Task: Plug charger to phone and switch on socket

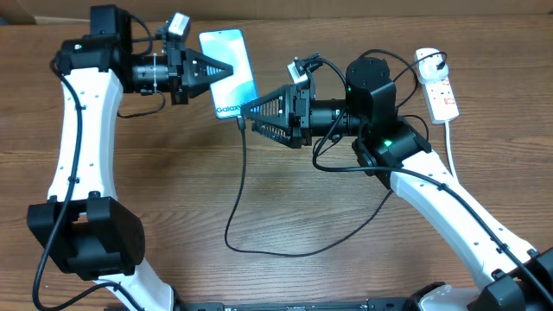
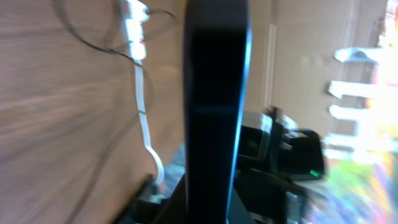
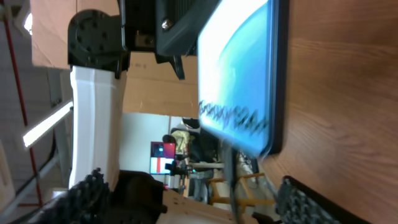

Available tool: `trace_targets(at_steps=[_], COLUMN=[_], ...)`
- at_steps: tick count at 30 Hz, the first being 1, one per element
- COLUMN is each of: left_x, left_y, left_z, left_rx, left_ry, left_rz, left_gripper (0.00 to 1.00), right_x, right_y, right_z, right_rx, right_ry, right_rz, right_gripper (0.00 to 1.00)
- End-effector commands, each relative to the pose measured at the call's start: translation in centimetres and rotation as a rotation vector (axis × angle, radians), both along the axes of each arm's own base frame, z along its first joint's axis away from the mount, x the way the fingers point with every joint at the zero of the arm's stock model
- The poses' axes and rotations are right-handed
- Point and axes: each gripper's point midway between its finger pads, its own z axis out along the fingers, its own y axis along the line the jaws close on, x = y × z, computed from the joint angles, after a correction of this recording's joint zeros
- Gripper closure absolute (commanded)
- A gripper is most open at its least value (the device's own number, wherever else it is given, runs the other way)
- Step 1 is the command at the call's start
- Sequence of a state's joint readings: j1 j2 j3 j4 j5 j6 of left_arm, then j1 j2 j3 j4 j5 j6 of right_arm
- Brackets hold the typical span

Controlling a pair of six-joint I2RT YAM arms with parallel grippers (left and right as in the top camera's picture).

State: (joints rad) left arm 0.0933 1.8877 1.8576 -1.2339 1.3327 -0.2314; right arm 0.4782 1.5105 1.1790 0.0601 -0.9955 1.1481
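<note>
The robot's left gripper should release the phone, now held high above the table, flat on the wood (image 1: 265,122) under the fingertips of the right gripper.
My left gripper (image 1: 226,69) is shut on the phone (image 1: 233,47) and holds it by its side, light blue screen up, at the back of the table. In the left wrist view the phone's dark edge (image 2: 214,93) runs up between the fingers (image 2: 214,208). The charger cable (image 1: 238,177) runs from the phone's near end across the table in a loop. My right gripper (image 1: 251,118) is open at that end, with the cable (image 3: 231,180) between its spread fingers (image 3: 196,200). The phone screen (image 3: 242,68) shows in the right wrist view. The socket (image 1: 437,86) lies at the far right.
The socket's thick white cord (image 1: 452,147) trails toward the front right edge, and it also shows in the left wrist view (image 2: 144,106). The black cable loop (image 1: 285,252) lies on the wood between the two arms. Cardboard stands behind the table.
</note>
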Motion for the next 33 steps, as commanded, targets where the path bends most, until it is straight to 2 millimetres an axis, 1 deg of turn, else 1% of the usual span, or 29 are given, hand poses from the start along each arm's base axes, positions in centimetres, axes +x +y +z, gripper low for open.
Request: trace_targets(at_steps=[1, 5, 7, 9, 10, 12, 14, 17, 21, 23, 28, 30, 33], left_x=[1.2, 2.2, 2.7, 3.0, 3.3, 3.9, 4.2, 4.5, 5.2, 5.7, 6.3, 6.3, 6.1], left_y=[1.9, 2.5, 2.3, 2.0, 1.8, 1.5, 1.0, -0.3, -2.0, -2.9, -4.6, -5.1, -5.9], left_z=[-1.9, -3.1, -3.7, -4.2, -4.8, -6.4, -8.2, -10.9, -14.5, -16.5, -19.6, -20.6, -22.7], left_rx=[0.143, 0.238, 0.257, 0.26, 0.272, 0.312, 0.349, 0.377, 0.421, 0.448, 0.444, 0.446, 0.45], left_ry=[-0.029, -0.062, -0.073, -0.073, -0.08, -0.072, -0.054, -0.04, -0.026, -0.025, -0.019, -0.012, 0.017], left_rz=[0.065, 0.095, 0.093, 0.085, 0.077, 0.067, 0.049, -0.003, -0.049, -0.068, -0.107, -0.122, -0.148], left_gripper=[0.96, 0.96, 0.96, 0.96, 0.96, 0.96, 0.96, 0.96, 0.96, 0.96, 0.96, 0.96, 0.96], right_x=[0.3, 0.6, 0.7, 0.7, 0.6, 0.2, 0.0, -0.2, 0.0, -0.2, -0.1, 0.1, 0.3], right_y=[-0.1, -0.6, -1.2, -1.5, -1.6, -1.8, -2.0, -2.5, -3.6, -3.8, -4.0, -4.1, -4.3], right_z=[-0.2, -2.9, -4.9, -5.9, -6.3, -6.8, -7.3, -8.4, -10.3, -10.7, -11.0, -11.1, -11.3], right_rx=[-0.021, -0.115, -0.195, -0.234, -0.251, -0.275, -0.295, -0.342, -0.438, -0.456, -0.476, -0.486, -0.496], right_ry=[-0.034, 0.008, 0.018, 0.012, -0.001, -0.039, -0.037, -0.026, 0.014, 0.0, -0.003, -0.006, -0.008], right_rz=[-0.003, -0.047, -0.075, -0.081, -0.076, -0.054, -0.047, -0.051, -0.101, -0.09, -0.101, -0.112, -0.125], right_gripper=[0.01, 0.0, 0.0, 0.0, 0.0, 0.0, 0.0, 0.0, 0.0, 0.0, 0.0, 0.0, 0.0])
